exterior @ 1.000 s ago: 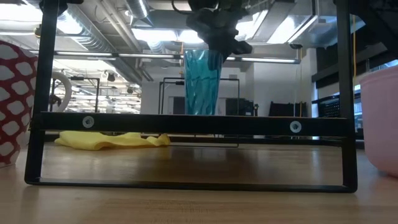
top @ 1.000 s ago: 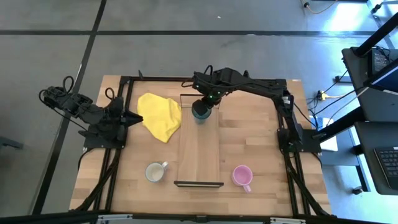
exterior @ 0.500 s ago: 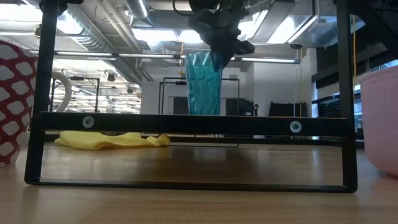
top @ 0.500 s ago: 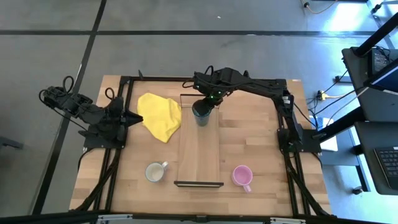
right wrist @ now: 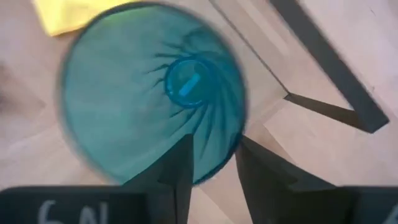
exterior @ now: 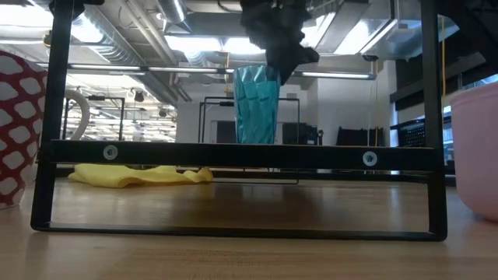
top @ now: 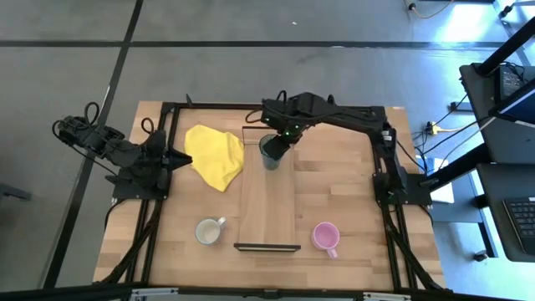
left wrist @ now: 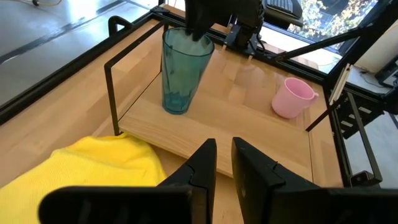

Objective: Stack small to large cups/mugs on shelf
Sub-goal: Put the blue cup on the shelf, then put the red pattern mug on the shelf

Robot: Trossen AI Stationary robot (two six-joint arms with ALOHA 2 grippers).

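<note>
The robot's left gripper will next move to the white mug's rim [top: 200, 227], on the side facing the yellow cloth, and close there.
The teal tumbler [top: 268, 155] stands upright by its base on the far end of the shelf [top: 267, 205], a light-wood board with dark end pieces. It also shows in the low view [exterior: 257, 105] and the left wrist view [left wrist: 181, 71]. My right gripper [right wrist: 214, 143] is above its rim on the right side and open, one finger inside the glass and one outside. The white mug [top: 209, 231] stands on the table left of the shelf, the pink mug [top: 325, 237] to its right. My left gripper [left wrist: 224, 155] waits almost shut at the table's left. My right gripper comes from above, pointing down, with one finger [right wrist: 180, 168] inside the tumbler and the other [right wrist: 261, 177] outside its rim [right wrist: 221, 168]. The gap is wider than the glass wall. I cannot tell whether either finger touches it.
A crumpled yellow cloth [top: 214, 155] lies on the table between my left gripper and the shelf's far end. The table's black frame [top: 167, 109] runs along its edges. The shelf's near dark end piece [exterior: 233, 154] crosses the low view.
The tumbler has gone from tilted under my right gripper to standing upright on the shelf's far end. My right gripper has shifted a little toward the table's right edge, uncovering most of the tumbler's mouth.
</note>
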